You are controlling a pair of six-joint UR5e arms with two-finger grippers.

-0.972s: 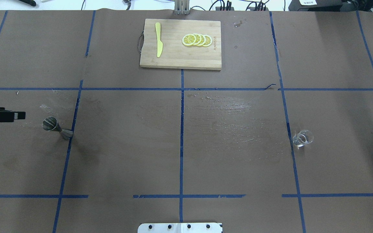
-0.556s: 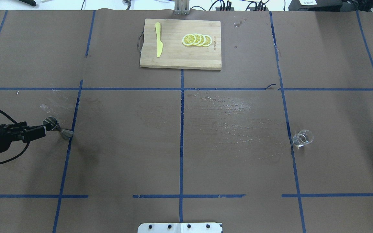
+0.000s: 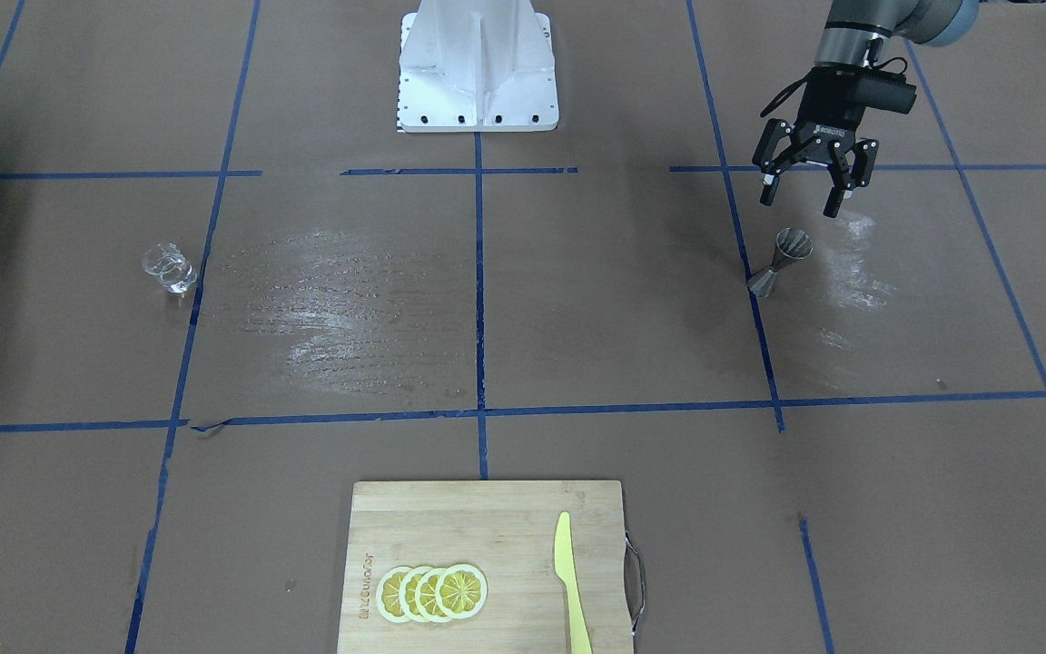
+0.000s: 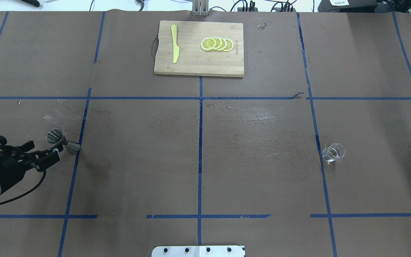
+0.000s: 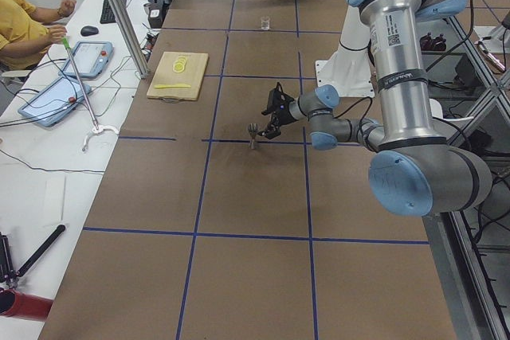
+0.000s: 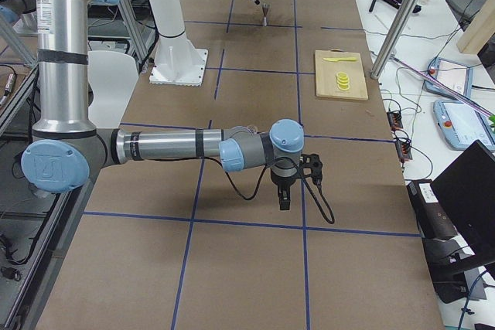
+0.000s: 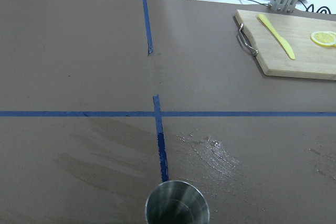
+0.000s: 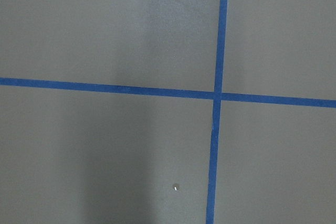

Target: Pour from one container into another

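Note:
I should close my left gripper on the narrow middle (image 3: 775, 268) of the grey steel jigger, at the spot that sits just below the jigger's upper cup.
The grey steel jigger (image 4: 57, 137) stands upright by a blue tape line on the table's left side, also seen in the front view (image 3: 782, 262) and the left side view (image 5: 253, 134). My left gripper (image 4: 43, 152) is open and hovers just short of the jigger on the robot's side, a little above it (image 3: 804, 189). The left wrist view shows the jigger's open rim (image 7: 177, 203) at the bottom edge. The clear glass cup (image 4: 333, 152) stands alone on the right side (image 3: 169, 269). My right gripper (image 6: 299, 185) shows only in the right side view, low over the table, so I cannot tell its state.
A wooden cutting board (image 4: 198, 67) at the far middle carries lemon slices (image 4: 217, 44) and a yellow knife (image 4: 174, 43). Wet smears (image 4: 255, 117) shine mid-table. The robot base (image 3: 478, 64) stands at the near edge. A person (image 5: 24, 25) sits at the side table.
My left gripper came in from the left edge toward the jigger, then shifted slightly toward the robot's side and turned, its fingers now spread. Jigger and cup stayed put.

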